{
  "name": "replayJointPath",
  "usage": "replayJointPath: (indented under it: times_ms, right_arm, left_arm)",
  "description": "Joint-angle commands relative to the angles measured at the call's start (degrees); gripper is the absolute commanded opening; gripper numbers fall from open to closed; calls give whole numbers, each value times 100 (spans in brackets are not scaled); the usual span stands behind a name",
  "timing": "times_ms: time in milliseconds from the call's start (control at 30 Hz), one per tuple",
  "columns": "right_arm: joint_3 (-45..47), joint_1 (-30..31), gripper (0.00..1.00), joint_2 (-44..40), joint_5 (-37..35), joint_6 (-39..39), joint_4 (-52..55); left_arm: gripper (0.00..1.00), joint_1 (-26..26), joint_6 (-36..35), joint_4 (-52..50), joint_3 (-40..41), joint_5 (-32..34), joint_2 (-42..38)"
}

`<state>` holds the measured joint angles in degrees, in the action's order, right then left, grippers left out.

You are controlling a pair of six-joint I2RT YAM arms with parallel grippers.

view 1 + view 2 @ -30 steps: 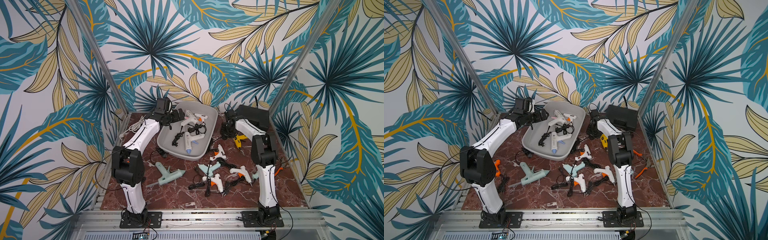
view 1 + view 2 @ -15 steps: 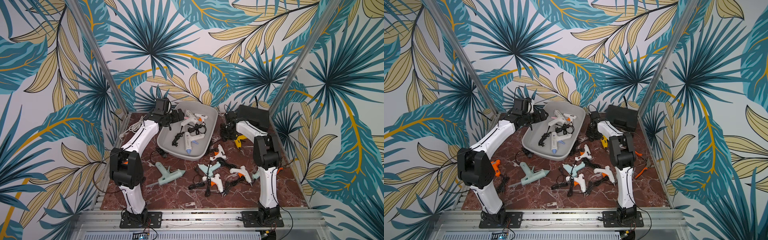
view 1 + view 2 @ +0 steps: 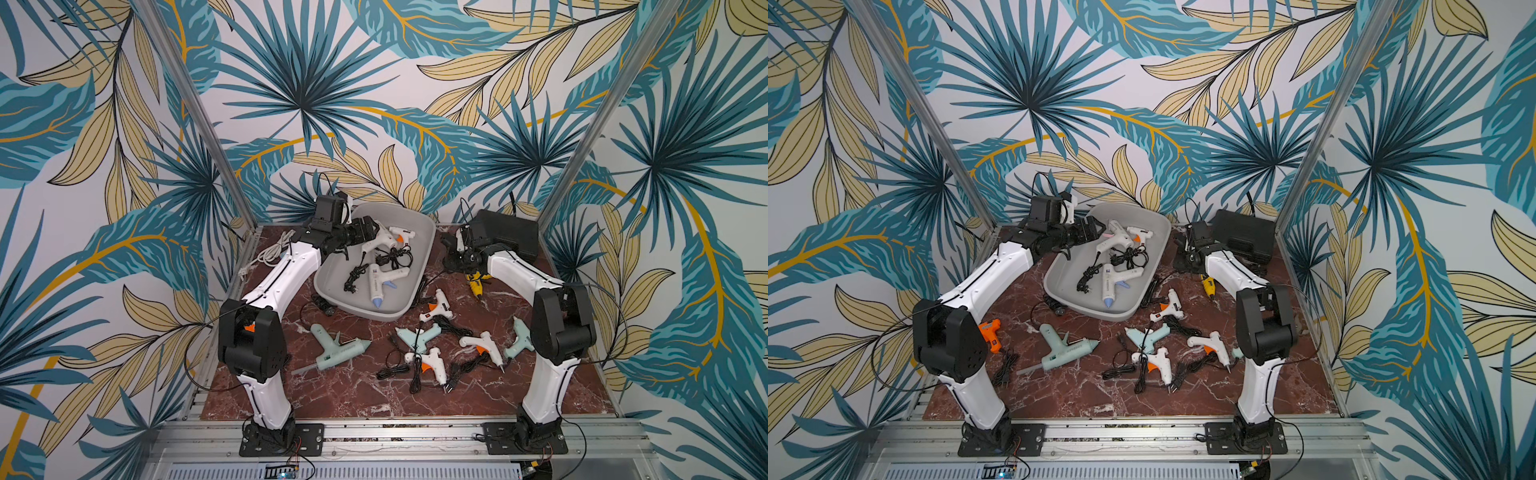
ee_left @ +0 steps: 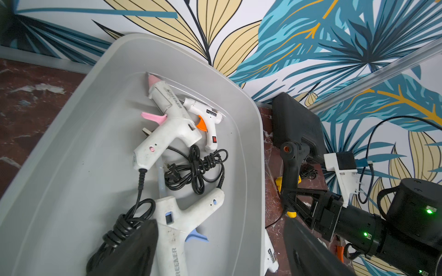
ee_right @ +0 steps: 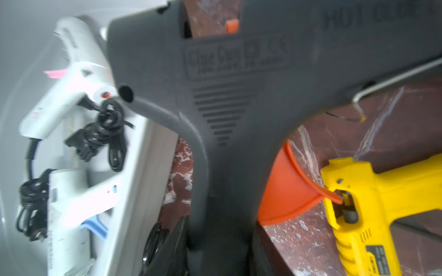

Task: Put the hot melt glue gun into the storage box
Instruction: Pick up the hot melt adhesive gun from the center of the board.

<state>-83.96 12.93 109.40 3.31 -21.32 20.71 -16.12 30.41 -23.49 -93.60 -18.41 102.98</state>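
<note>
The black hot melt glue gun has its handle in my right gripper, so next my left gripper closes on the upper part (image 4: 293,157) of the glue gun.
The storage box (image 3: 419,286) (image 3: 1059,266) is a light-grey tub at the back of the marble table. Inside lie a white gun with a pink trigger (image 4: 167,119), a small white one with an orange trigger (image 4: 208,124), and a white one with a blue trigger (image 4: 181,229). My left gripper (image 3: 374,230) (image 4: 220,253) hangs open over the box's left side, holding nothing. My right gripper (image 3: 451,249) is shut on the handle of a black hot melt glue gun (image 4: 291,162) (image 5: 227,83), just outside the box's right rim (image 5: 134,167).
A black hard case (image 3: 507,232) stands behind the right arm. A yellow glue gun (image 3: 475,284) (image 5: 373,210) lies below the held one. Several teal and white glue guns with cords, such as a teal one (image 3: 336,349), lie in front of the box. An orange gun (image 3: 990,334) sits by the left arm.
The right arm's elbow has swung outward and its gripper has risen slightly with the black gun. The left gripper stays over the box, its jaws a little narrower.
</note>
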Motion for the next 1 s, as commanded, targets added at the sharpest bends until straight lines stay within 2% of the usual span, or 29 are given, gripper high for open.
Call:
replayJointPath:
  times_ms: [0,267,433,500,667,967]
  right_arm:
    - [330,125,0,-542,29,367,-731]
    - [1169,453,0,-1657,212,909,-1710]
    - [1425,787,0,-2150,306,1257,-2230]
    - [1445,932,0,-2278,307,1373,-2371]
    - [1377,1247,0,-2491,149,1538,-2566]
    - [1186,1675,0,-2639,21,1583,-2743]
  left_arm:
    - [86,-128,-35,208,-25,-372,-208]
    - [84,-413,-83,734,114,-1196,-359]
    - [96,-637,-261,1071,139,-1443,-481]
    - [97,-712,-326,1165,154,-1519,-535]
    - [97,-907,-449,1600,407,-1522,-764]
    - [88,-954,28,2825,1058,-1583,-988]
